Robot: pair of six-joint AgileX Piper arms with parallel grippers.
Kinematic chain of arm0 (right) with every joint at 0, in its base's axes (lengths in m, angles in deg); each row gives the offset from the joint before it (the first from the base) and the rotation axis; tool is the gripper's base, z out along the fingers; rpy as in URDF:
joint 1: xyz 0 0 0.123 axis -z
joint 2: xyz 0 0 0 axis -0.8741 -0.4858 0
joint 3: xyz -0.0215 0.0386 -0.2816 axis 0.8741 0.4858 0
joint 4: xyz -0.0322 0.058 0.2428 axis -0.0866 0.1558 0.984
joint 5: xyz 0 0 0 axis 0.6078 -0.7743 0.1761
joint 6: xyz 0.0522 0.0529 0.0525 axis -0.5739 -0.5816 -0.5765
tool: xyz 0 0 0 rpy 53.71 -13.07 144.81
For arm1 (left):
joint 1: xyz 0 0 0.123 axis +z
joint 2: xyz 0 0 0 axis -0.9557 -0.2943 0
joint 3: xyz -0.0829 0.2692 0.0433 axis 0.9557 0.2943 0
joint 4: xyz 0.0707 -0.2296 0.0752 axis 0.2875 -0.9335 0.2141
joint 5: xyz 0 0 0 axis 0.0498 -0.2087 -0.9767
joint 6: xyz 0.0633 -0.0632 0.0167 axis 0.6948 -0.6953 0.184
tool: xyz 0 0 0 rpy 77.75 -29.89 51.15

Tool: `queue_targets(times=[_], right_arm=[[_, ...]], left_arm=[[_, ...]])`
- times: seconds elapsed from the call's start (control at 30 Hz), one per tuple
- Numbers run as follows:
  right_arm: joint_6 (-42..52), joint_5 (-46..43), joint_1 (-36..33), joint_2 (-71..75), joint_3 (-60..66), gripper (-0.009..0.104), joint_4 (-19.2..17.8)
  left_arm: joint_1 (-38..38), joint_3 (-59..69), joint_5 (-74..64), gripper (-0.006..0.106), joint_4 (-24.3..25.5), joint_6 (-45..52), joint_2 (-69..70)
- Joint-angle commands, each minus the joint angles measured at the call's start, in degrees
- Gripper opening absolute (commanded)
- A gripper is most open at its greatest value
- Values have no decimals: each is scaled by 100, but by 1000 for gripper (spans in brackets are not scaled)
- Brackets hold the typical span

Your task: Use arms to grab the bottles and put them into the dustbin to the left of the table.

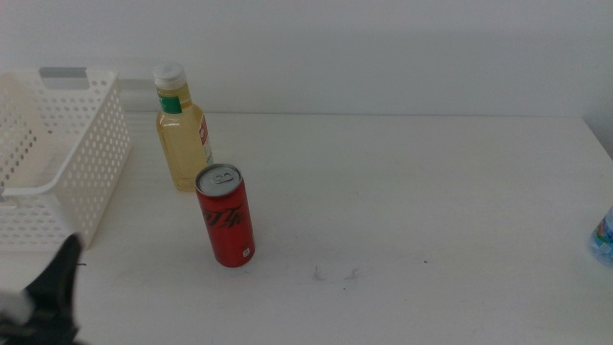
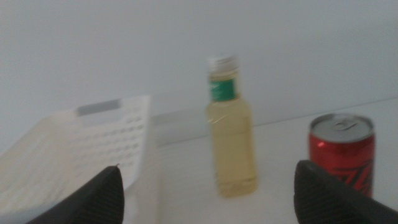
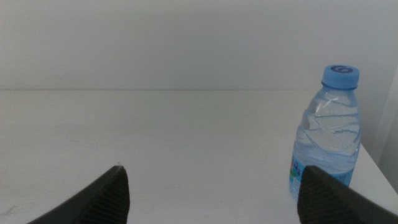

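Observation:
The robot's left gripper will next move to the red soda can's lower half (image 1: 231,240), just below the dark lettering, and close there.
A red soda can (image 1: 225,216) stands on the white table (image 1: 431,182), left of its middle. Just behind it is a yellowish white-capped bottle (image 1: 182,129), next to the white perforated basket (image 1: 57,163) at the far left. A small clear blue-capped water bottle (image 1: 603,235) is cut off by the right edge. My left gripper (image 1: 59,278) is moving above the table at the bottom left, in front of the basket. In the left wrist view it (image 2: 208,167) is open and empty, facing the yellowish bottle (image 2: 231,130), can (image 2: 342,152) and basket (image 2: 93,143). My right gripper (image 3: 212,168) is open and empty, with the water bottle (image 3: 326,134) ahead of one jaw.
A pale wall runs behind the table's far edge. A few small dark scuff marks (image 1: 335,275) lie on the tabletop to the right of the can. The table's right edge runs just behind the water bottle.

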Motion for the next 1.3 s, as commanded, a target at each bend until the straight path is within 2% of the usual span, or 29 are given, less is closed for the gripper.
queue_targets(times=[0.0, 0.13, 0.33, 0.53, 0.83, 1.0, 1.27], right_arm=[[20, -63, 31, 30, 20, 87, -28], [20, -63, 31, 30, 20, 87, -28], [20, -63, 31, 30, 20, 87, -28], [20, -63, 31, 30, 20, 87, -28], [20, -63, 31, 30, 20, 87, -28], [20, -63, 31, 30, 20, 87, -28], [20, -63, 31, 30, 20, 87, -28]], left_arm=[[-268, -42, 1474, 94, 120, -103, -1085], [-668, -42, 3116, 94, 412, -585, -2908], [-710, -42, 4566, 94, 893, -725, -4479], [-710, -42, 4666, 94, 1217, -1080, -5083], [-710, -42, 4686, 94, 1433, -1554, -5140], [-710, -485, 4014, 94, 1947, -1969, -5397], [-710, -1180, 4476, 94, 1856, -1957, -6685]])
